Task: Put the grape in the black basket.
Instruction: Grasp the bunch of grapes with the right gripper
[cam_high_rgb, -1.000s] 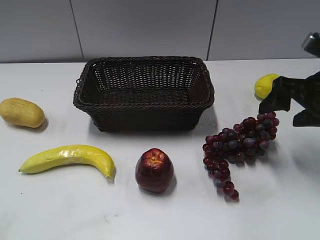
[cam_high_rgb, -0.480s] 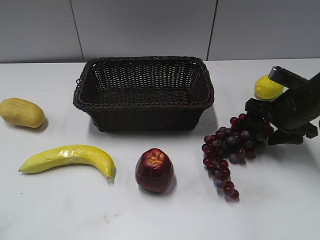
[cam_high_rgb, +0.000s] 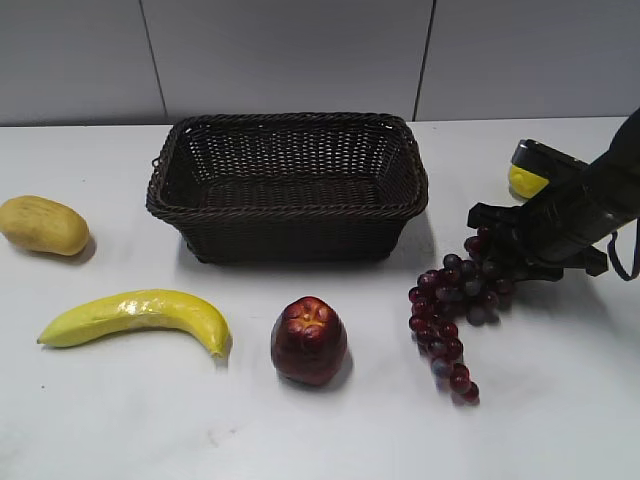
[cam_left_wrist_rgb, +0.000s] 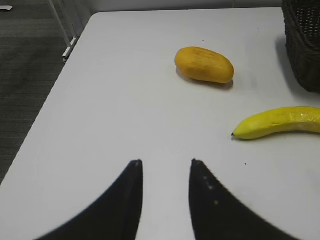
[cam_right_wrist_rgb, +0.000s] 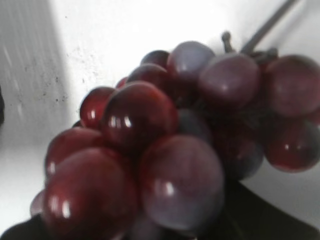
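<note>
Next, my right hand releases the grape on the middle of the black basket's bottom (cam_high_rgb: 296, 182).
The grape (cam_high_rgb: 450, 300) is a long dark red-purple bunch lying on the white table, right of the black basket (cam_high_rgb: 290, 205). My right gripper (cam_high_rgb: 505, 245) is low over the bunch's thick upper end, its fingers apart on either side of it. In the right wrist view the grape (cam_right_wrist_rgb: 150, 150) fills the frame and hides all but the tips of the jaws. The basket is empty; its corner shows in the left wrist view (cam_left_wrist_rgb: 302, 50). My left gripper (cam_left_wrist_rgb: 165, 162) is open and empty above bare table, out of the exterior view.
A banana (cam_high_rgb: 140, 312) and a dark red apple (cam_high_rgb: 309, 340) lie in front of the basket. A yellow-brown oval fruit (cam_high_rgb: 42, 224) is at far left. A lemon (cam_high_rgb: 522, 182) sits behind the right arm. The table's left edge shows in the left wrist view.
My right gripper has come down and leftward from beside the lemon onto the bunch's thick end. The bunch's top has shifted slightly left. Nothing else moved.
</note>
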